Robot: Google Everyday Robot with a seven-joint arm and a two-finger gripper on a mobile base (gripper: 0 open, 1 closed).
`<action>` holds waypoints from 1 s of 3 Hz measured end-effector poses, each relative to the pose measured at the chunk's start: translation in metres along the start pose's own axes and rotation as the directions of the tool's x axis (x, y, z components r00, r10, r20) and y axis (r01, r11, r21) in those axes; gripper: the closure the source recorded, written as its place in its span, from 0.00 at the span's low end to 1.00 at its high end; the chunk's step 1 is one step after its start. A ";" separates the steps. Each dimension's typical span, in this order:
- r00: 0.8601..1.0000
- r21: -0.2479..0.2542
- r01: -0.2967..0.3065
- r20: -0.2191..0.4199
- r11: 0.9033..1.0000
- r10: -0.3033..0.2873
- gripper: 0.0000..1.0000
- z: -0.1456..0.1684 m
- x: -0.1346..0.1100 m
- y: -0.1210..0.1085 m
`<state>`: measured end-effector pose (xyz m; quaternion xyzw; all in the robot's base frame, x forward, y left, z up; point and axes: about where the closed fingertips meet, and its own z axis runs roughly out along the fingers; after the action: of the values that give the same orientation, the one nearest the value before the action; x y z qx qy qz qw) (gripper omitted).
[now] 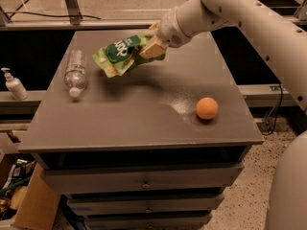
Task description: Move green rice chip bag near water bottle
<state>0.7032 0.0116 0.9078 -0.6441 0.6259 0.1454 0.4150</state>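
Next, I release the green rice chip bag on the grey table (121, 69) beside the water bottle.
The green rice chip bag (119, 54) hangs in the air above the grey table, a little right of the water bottle. My gripper (149, 47) is shut on the bag's right end and holds it clear of the tabletop. The water bottle (76, 73) lies on its side near the table's left edge, white cap toward the front. The bag and the bottle are apart, with a short gap between them.
An orange ball (206, 108) sits on the right front of the grey table (144, 123). A small white pump dispenser (13, 84) stands on a ledge to the left. Drawers are below the tabletop, and a cardboard box (26, 210) is on the floor at lower left.
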 end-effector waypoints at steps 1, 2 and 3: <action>0.999 -0.029 0.031 -0.013 0.999 -0.031 1.00 0.019 -0.006 0.010; 0.999 -0.042 0.035 -0.025 0.998 -0.036 1.00 0.033 -0.004 0.016; 0.999 -0.045 0.024 -0.040 0.999 -0.026 1.00 0.043 0.005 0.017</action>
<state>0.7028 0.0414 0.8723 -0.6637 0.6229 0.1410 0.3894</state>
